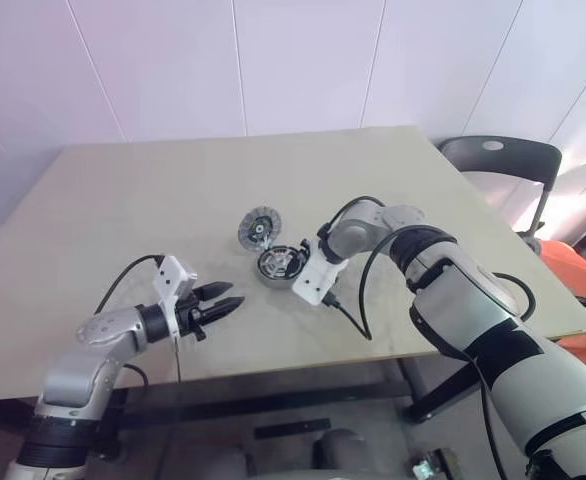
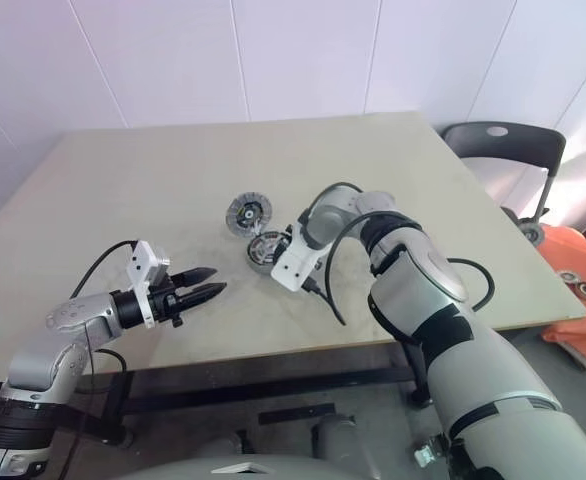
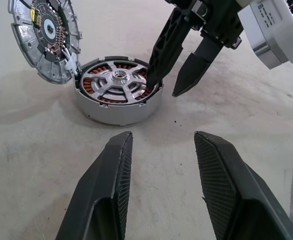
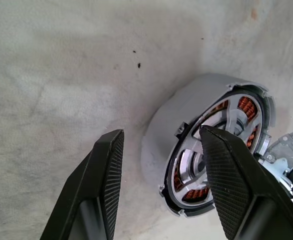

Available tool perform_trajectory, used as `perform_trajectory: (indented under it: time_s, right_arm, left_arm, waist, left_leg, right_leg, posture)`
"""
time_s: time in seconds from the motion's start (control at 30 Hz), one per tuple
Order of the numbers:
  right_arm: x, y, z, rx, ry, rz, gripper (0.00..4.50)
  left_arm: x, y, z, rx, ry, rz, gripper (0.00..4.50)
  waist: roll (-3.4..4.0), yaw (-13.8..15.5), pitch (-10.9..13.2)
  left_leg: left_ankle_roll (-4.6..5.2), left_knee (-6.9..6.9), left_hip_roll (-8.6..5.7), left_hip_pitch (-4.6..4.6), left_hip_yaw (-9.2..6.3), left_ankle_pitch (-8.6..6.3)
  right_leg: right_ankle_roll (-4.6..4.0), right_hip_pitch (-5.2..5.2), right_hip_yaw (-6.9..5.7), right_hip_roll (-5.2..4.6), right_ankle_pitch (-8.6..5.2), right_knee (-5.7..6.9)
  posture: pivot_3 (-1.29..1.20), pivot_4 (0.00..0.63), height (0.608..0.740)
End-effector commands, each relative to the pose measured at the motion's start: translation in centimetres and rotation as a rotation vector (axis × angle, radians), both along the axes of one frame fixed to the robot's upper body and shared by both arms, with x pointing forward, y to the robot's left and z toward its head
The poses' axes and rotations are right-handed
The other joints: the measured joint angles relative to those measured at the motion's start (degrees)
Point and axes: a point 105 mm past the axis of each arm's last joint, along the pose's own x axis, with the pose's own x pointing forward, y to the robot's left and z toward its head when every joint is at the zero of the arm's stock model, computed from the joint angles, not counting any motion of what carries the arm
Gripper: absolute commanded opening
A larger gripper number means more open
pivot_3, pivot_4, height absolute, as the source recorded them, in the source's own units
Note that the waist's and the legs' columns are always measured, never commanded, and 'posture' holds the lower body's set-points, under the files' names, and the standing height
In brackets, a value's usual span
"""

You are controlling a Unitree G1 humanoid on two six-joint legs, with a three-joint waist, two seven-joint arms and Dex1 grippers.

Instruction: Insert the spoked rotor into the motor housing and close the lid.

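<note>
Next, I close my right gripper at the motor housing's edge [image 4: 170, 162] and move it closer first, because the motor housing is beyond my left gripper's open fingers.
The motor housing [image 3: 117, 111] stands in the middle of the table [image 1: 123, 200], its copper windings showing. The spoked rotor [image 3: 117, 82] lies seated inside it. The lid [image 3: 45, 37] leans tilted against the housing's far rim, inner side showing, joined to it by short white wires. My right gripper [image 3: 162, 91] is open and points steeply down at the housing's right edge. One fingertip [image 3: 150, 82] rests at the rotor's rim and the other hangs outside the wall. My left gripper [image 1: 220, 297] is open and empty, hovering over the table's near left, aimed at the housing.
A black chair [image 1: 503, 160] stands past the table's right edge, with an orange object [image 1: 573, 270] in front of it. A black cable [image 1: 358, 315] loops from my right wrist over the table near its front edge.
</note>
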Motion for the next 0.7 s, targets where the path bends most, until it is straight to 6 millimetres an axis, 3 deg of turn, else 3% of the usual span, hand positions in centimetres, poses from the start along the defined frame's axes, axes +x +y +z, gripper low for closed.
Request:
perform_trajectory:
  time_s: [0.03, 0.27, 0.37, 0.47, 0.7]
  right_arm:
    - [0.73, 0.41, 1.62, 0.009, -0.047, -0.002, 2.53]
    - [1.08, 0.33, 1.88, 0.007, -0.064, -0.017, 2.53]
    - [0.74, 0.79, 1.66, 0.023, -0.049, -0.004, 1.95]
    - [0.60, 0.88, 1.49, 0.026, -0.043, 0.001, 0.97]
    - [0.80, 0.75, 1.64, 0.026, -0.055, -0.004, 0.97]
  left_arm:
    - [-0.08, -0.43, 1.07, -0.009, -0.043, -0.015, 2.12]
    - [-0.05, -0.55, 1.08, -0.012, -0.045, -0.014, 2.12]
    - [0.01, -0.57, 1.12, -0.012, -0.048, -0.012, 2.12]
    - [-0.05, -0.61, 1.09, -0.014, -0.047, -0.011, 2.12]
    - [-0.31, -0.62, 0.93, -0.017, -0.042, -0.006, 2.12]
  waist:
    - [0.00, 0.00, 0.00]
    - [0.00, 0.01, 0.00]
    - [0.00, 0.00, 0.00]
    - [-0.04, -0.08, -0.02]
    - [-0.04, -0.22, -0.03]
  left_leg:
    - [0.00, 0.00, 0.00, 0.00, 0.00, 0.00]
    - [0.00, 0.00, 0.00, 0.00, 0.00, 0.00]
    - [0.00, 0.00, 0.00, 0.00, 0.00, 0.00]
    - [0.00, 0.00, 0.00, 0.01, 0.00, 0.00]
    - [0.00, 0.01, 0.02, 0.06, 0.00, 0.00]
  right_leg:
    - [0.00, 0.00, 0.00, 0.00, 0.00, 0.00]
    - [0.00, 0.00, 0.00, 0.00, 0.00, 0.00]
    - [0.00, 0.00, 0.00, 0.00, 0.00, 0.00]
    - [0.00, 0.00, 0.00, 0.00, 0.00, 0.00]
    - [-0.08, 0.04, 0.01, 0.02, -0.05, 0.00]
  posture:
    - [0.00, 0.000, 0.740]
    - [0.00, 0.000, 0.740]
    - [0.00, 0.000, 0.740]
    - [0.00, 0.000, 0.740]
    - [0.00, 0.000, 0.740]
